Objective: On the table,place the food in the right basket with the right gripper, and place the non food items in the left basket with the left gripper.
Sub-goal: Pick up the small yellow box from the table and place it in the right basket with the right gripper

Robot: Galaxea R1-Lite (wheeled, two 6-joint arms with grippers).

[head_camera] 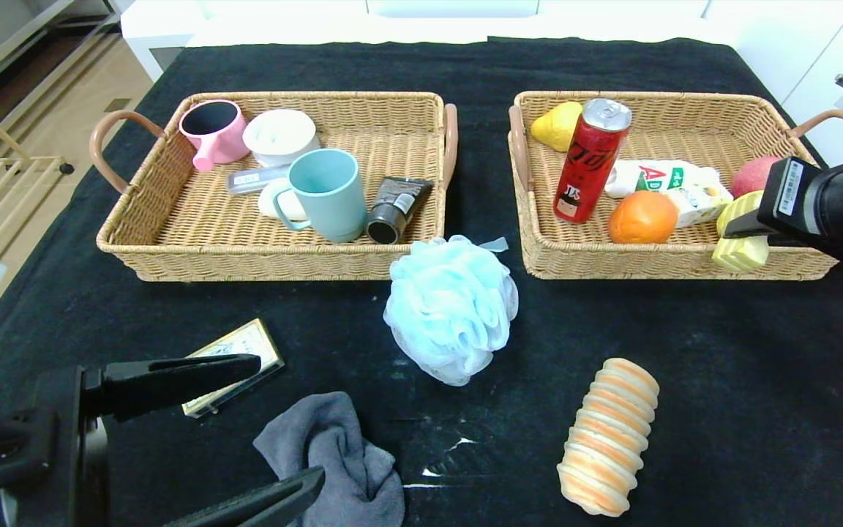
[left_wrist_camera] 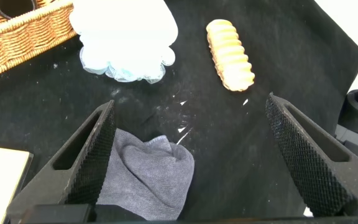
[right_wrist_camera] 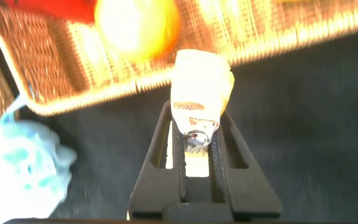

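Observation:
My right gripper needs to put the pale yellow snack down beside the orange, in front of the white carton (head_camera: 708, 223) (right_wrist_camera: 221, 26).
My right gripper (head_camera: 742, 228) (right_wrist_camera: 196, 118) is shut on a pale yellow wrapped snack (head_camera: 740, 252) (right_wrist_camera: 201, 78), which hangs over the front right rim of the right basket (head_camera: 648, 269). That basket holds a red can (head_camera: 590, 161), an orange (head_camera: 642, 217), a yellow fruit (head_camera: 557, 124), a white carton (head_camera: 656, 179) and a peach (head_camera: 751, 176). My left gripper (head_camera: 290, 421) (left_wrist_camera: 190, 106) stands open low over the near table, one finger beside a crumpled grey cloth (head_camera: 341, 454) (left_wrist_camera: 145, 174). A striped bread roll (head_camera: 608, 435) (left_wrist_camera: 229, 53) lies at the near right.
A light blue bath pouf (head_camera: 451, 307) (left_wrist_camera: 123, 37) sits between the baskets' front edges. A flat card box (head_camera: 235, 351) lies next to my left gripper. The left basket (head_camera: 246, 269) holds a pink cup (head_camera: 213, 132), white bowl (head_camera: 280, 135), teal mug (head_camera: 326, 194) and black tube (head_camera: 396, 208).

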